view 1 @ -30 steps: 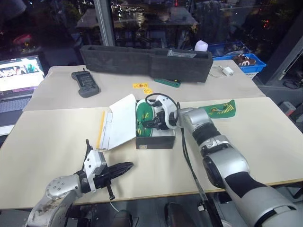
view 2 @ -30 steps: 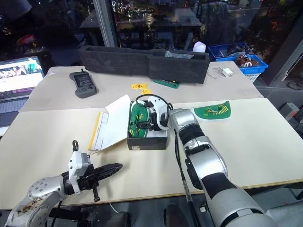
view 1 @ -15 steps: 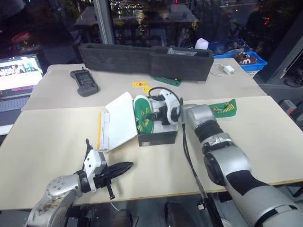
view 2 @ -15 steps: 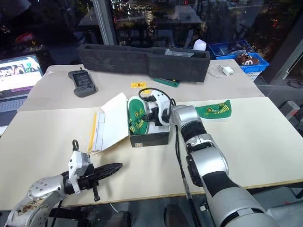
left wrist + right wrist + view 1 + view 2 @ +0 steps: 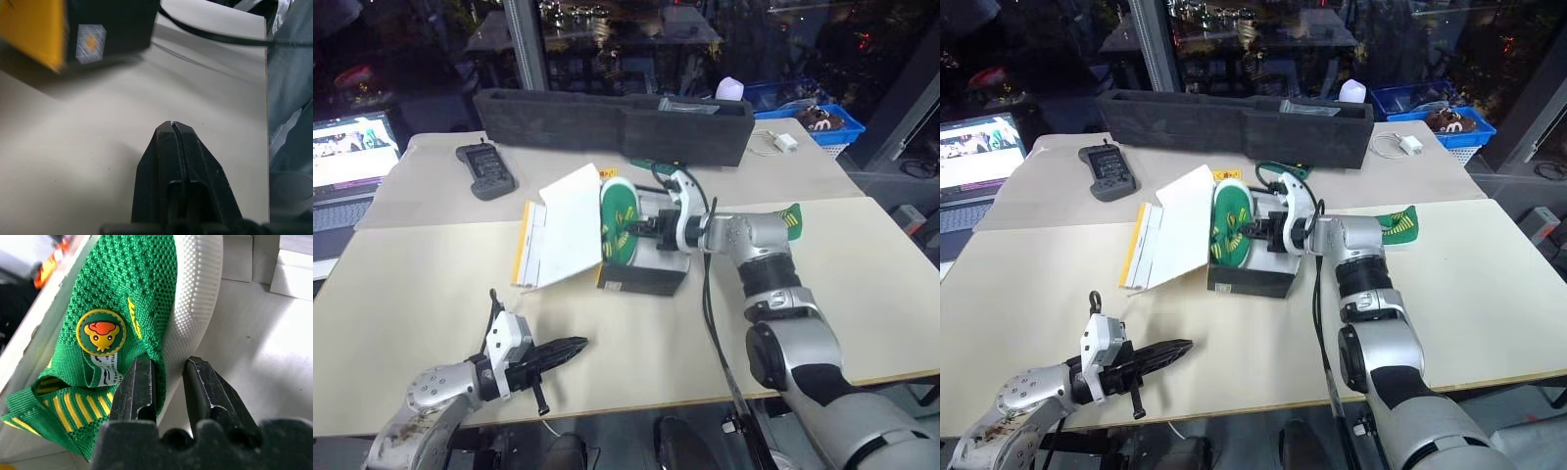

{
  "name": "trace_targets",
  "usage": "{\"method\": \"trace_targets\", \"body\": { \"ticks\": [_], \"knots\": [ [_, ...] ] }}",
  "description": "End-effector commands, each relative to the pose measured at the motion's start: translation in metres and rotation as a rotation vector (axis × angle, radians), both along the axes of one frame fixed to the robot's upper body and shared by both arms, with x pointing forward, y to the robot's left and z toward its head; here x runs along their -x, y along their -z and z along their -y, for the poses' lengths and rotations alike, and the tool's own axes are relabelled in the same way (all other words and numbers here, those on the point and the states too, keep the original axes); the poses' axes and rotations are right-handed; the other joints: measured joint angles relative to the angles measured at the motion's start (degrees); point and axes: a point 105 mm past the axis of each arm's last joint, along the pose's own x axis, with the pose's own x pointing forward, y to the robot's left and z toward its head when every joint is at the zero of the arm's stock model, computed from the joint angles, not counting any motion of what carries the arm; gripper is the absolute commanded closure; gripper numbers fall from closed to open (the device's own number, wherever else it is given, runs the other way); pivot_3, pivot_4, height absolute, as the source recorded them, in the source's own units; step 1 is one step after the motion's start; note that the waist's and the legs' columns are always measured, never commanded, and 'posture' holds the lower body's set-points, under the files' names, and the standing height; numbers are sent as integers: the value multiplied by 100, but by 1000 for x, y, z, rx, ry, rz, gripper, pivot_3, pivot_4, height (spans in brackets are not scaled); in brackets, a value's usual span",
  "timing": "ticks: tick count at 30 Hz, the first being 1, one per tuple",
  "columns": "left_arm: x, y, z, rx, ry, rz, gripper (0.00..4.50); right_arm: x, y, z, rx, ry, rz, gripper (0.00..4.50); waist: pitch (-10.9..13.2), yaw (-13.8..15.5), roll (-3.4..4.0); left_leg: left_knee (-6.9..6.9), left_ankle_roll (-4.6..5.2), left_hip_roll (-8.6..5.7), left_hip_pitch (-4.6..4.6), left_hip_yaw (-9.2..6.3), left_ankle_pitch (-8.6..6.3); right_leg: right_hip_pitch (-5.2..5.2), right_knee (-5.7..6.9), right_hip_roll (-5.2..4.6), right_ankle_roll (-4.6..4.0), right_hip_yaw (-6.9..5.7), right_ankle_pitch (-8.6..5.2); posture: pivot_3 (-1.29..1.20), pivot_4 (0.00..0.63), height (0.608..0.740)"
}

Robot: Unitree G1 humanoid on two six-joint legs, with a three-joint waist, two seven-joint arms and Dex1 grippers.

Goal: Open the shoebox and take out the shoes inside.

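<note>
The shoebox's corner is coming up with the green shoe, so next my right gripper lowers both, opens, and grabs the shoe's white sole (image 5: 199,301) closer to the toe.
The shoebox (image 5: 641,279) stands open at mid-table, its dark side toward me and its lid (image 5: 570,225) thrown back to the left, white inside up. A green shoe (image 5: 617,230) with a white sole stands on edge over the box's left end. My right gripper (image 5: 642,232) is shut on the shoe; in the right wrist view one of its fingers (image 5: 139,387) is against the outside of the knit upper (image 5: 122,298) and the other against the sole. My left gripper (image 5: 563,350) hovers shut near the table's front edge, short of the box corner (image 5: 107,24), holding nothing.
A long dark foam tray (image 5: 617,122) spans the back of the table. A grey handheld device (image 5: 487,171) and a laptop (image 5: 352,157) lie at the left. The other green shoe (image 5: 785,219) lies behind my right forearm. A blue basket (image 5: 808,113) sits far right.
My right gripper has closed on the shoe and drawn up and back, tipping it onto its edge. The box has turned and shifted right, and the lid has risen. The left arm kept still.
</note>
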Motion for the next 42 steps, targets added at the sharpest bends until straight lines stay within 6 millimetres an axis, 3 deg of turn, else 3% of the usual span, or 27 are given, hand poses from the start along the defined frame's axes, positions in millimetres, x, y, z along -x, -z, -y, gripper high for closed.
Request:
{"method": "trace_targets", "body": {
  "ticks": [1,2,9,13,15,16,19,20,22,23,27,37,42],
  "knots": [
    [2,-11,3,1,21,33,4500,3,-13,-9,195,-72,235,3740,2,2,3,0,0,0,0,0,0,0,0,0,0,0,0,0,150,720],
    [2,-11,3,0,21,33,4500,2,-11,-8,296,-89,328,3740,2,10,3,0,0,-1,0,0,0,0,0,0,1,0,0,0,150,720],
    [4,-10,3,-1,14,23,4500,3,-44,-21,271,-94,651,3740,2,22,4,0,0,0,1,0,0,0,-2,-1,2,-1,0,0,150,720],
    [5,-9,2,-3,9,22,4500,10,-39,-24,318,-108,824,3740,2,26,4,0,0,0,2,0,0,2,-3,-1,2,-1,-1,0,150,720],
    [5,-9,1,-4,6,21,4500,11,-16,-20,352,-116,748,3740,2,25,3,0,0,0,2,0,0,2,-3,-1,2,-1,0,0,150,720],
    [5,-9,1,-4,5,21,4500,12,-18,-21,214,-66,635,3740,2,21,3,0,0,0,6,0,0,5,-2,-1,2,-1,-1,0,150,720],
    [6,-8,0,-6,7,17,4500,17,-2,-20,143,-72,446,3740,1,8,1,0,0,3,18,1,0,15,0,2,0,0,-1,0,150,720],
    [7,-8,0,-7,8,16,4500,19,-11,-24,-9,-50,336,3740,1,9,1,0,0,3,18,0,0,15,1,2,0,0,-1,0,150,720],
    [8,-7,-1,-10,12,13,4500,21,-5,-22,-17,-57,217,3740,1,4,2,0,0,5,17,0,0,14,2,3,-1,0,-1,0,150,720],
    [8,-7,-1,-10,13,12,4500,18,-15,-20,-159,-20,89,3740,2,10,3,0,0,5,17,0,0,13,2,3,-2,0,-2,0,150,720],
    [8,-7,-2,-10,20,10,4500,17,-26,-21,-360,-3,-185,3740,3,25,5,0,1,4,14,0,-1,11,2,3,-4,-1,0,0,150,720],
    [8,-7,0,-10,25,12,4500,14,-19,-23,-101,-6,-21,3740,4,21,7,0,15,3,1,0,-9,4,-7,2,-1,-3,-4,0,150,720],
    [10,-8,3,-7,23,11,4500,18,-22,-27,187,-89,254,2131,5,19,8,0,15,3,-3,0,-9,0,-8,2,0,-3,-4,0,150,720]
  ]
}}
